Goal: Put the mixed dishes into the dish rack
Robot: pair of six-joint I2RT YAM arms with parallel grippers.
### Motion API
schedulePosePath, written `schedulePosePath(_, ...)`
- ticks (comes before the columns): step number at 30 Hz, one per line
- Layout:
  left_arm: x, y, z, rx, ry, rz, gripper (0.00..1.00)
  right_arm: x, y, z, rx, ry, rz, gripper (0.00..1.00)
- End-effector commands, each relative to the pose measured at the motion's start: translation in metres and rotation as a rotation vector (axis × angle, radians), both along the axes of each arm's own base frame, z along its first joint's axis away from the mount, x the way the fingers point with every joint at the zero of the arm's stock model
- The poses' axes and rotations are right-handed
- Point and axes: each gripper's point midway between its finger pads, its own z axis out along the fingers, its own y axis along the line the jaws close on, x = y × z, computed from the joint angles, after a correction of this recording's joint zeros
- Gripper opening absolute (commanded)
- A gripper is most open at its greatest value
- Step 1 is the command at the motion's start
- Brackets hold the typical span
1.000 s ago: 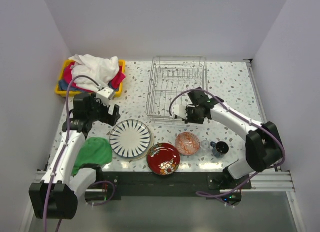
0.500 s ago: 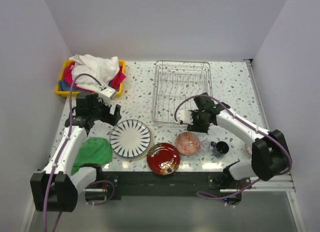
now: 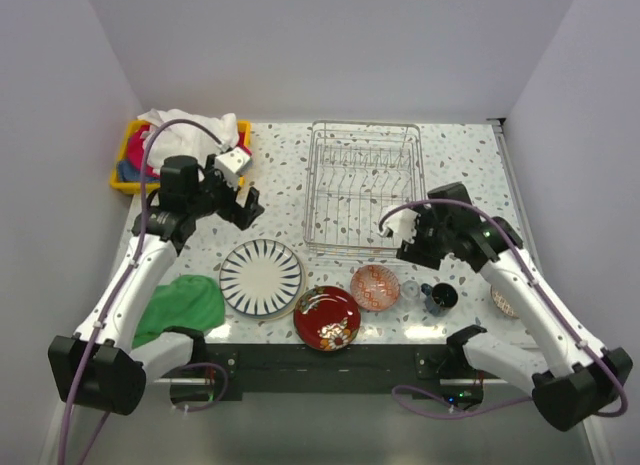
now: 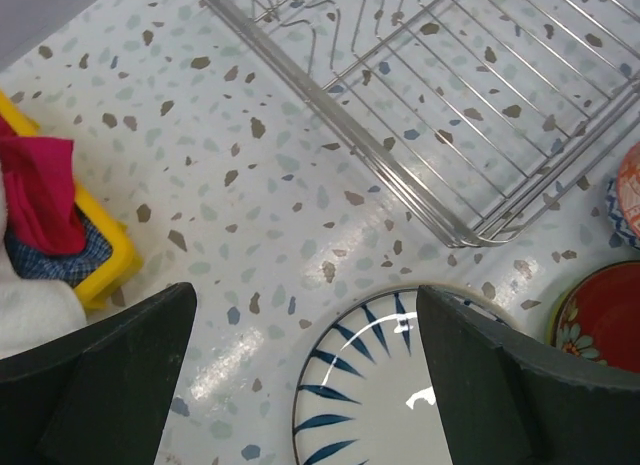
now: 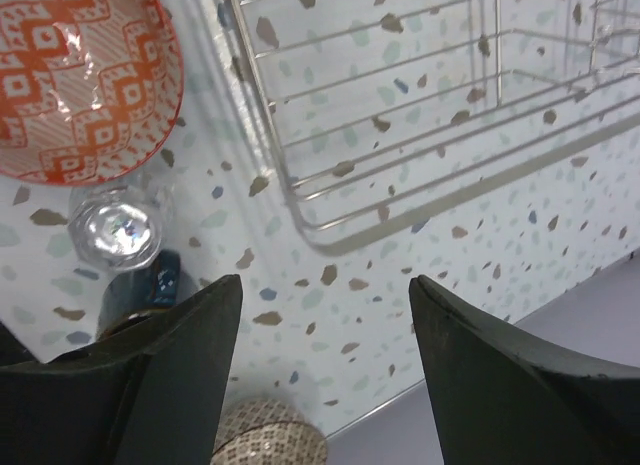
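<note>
Next, I close my right gripper on the clear glass's sides [image 3: 410, 290] [image 5: 117, 228], where the glass stands between the orange-red bowl and the dark blue mug.
The dish rack [image 3: 362, 182], a silver wire basket, stands at the back middle with nothing in it. In front of it lie the striped plate [image 3: 261, 276], the red floral plate [image 3: 327, 317], the orange-red bowl [image 3: 375, 286], the clear glass [image 3: 409, 288] and the dark blue mug [image 3: 438, 297]. Another small patterned bowl [image 3: 503, 301] peeks out beside the right arm. My left gripper [image 3: 245, 203] hangs open above the table, left of the rack, over the striped plate's [image 4: 400, 395] far edge. My right gripper [image 3: 408, 240] is open and empty near the rack's [image 5: 420, 105] front right corner.
A yellow bin [image 3: 135, 160] of cloths sits at the back left. A green cloth [image 3: 185, 305] lies at the front left. In the right wrist view the glass [image 5: 115, 230], the mug [image 5: 150, 285] and the patterned bowl [image 5: 270, 440] are close to the left finger.
My right gripper has opened, let go of the rack's front edge and pulled back to the right. The rack shifted slightly right. My left arm has risen and swung toward the back.
</note>
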Motion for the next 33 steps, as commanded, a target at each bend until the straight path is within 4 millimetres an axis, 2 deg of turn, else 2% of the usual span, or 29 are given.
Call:
schedulePosePath(1,0.0,-0.037,0.01,-0.042,-0.019,-0.11,0.97,-0.07,-0.037,-0.037,-0.086,0.233,-0.102,0.7)
schedulePosePath(3,0.0,-0.048,0.001,-0.042,0.003,-0.14,0.96,-0.085,-0.035,-0.047,-0.063,0.28,-0.08,0.7)
schedulePosePath(5,0.004,-0.053,0.0,-0.052,0.008,-0.144,0.96,-0.088,-0.028,-0.05,-0.035,0.298,-0.047,0.72)
schedulePosePath(12,0.007,-0.053,-0.006,-0.046,0.021,-0.142,0.97,-0.08,-0.003,-0.054,0.019,0.362,0.071,0.75)
schedulePosePath(17,0.005,-0.054,-0.006,-0.052,0.024,-0.145,0.97,-0.085,0.001,-0.063,0.011,0.423,0.12,0.74)
schedulePosePath(22,0.01,-0.045,-0.002,-0.044,0.006,-0.119,0.97,-0.076,-0.002,-0.081,-0.022,0.413,0.13,0.75)
schedulePosePath(28,0.018,-0.026,-0.001,-0.051,0.01,-0.061,0.97,-0.075,0.006,-0.093,-0.007,0.441,0.168,0.76)
schedulePosePath(33,0.022,-0.018,0.003,-0.059,0.003,-0.04,0.97,-0.063,0.009,-0.098,-0.011,0.429,0.16,0.75)
